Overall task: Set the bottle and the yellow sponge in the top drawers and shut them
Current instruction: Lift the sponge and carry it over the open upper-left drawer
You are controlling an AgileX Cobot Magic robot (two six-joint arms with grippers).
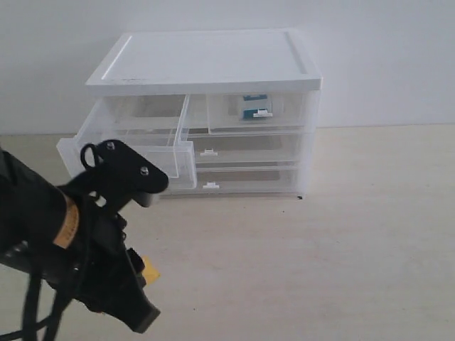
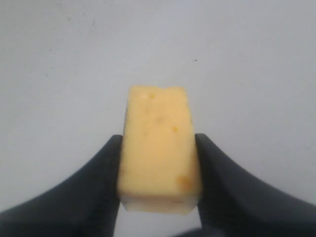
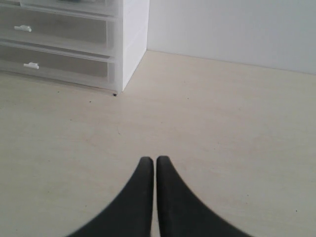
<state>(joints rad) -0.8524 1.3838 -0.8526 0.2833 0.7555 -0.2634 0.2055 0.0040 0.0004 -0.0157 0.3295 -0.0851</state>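
Note:
Next, my left gripper releases the yellow sponge, now held above the pale table, inside the pulled-out top drawer (image 1: pixel 145 150), just behind the drawer's clear front.
The yellow sponge (image 2: pixel 158 153) is pinched between the two black fingers of my left gripper (image 2: pixel 158 138), which is shut on it above the pale table. In the exterior view a corner of the sponge (image 1: pixel 150 273) shows beside the left arm (image 1: pixel 99 234), in front of the cabinet. The left top drawer (image 1: pixel 128 150) is pulled out and looks empty. The right top drawer (image 1: pixel 284 114) is pushed in, with the teal bottle (image 1: pixel 254 106) lying inside it. My right gripper (image 3: pixel 154 159) is shut on nothing, low over bare table to the right of the cabinet.
The white-topped cabinet (image 1: pixel 206 60) stands at the back against a white wall. Its two full-width clear drawers (image 1: pixel 249 149) are pushed in, and their white handles (image 3: pixel 23 28) show in the right wrist view. The left arm hides the table's near left part.

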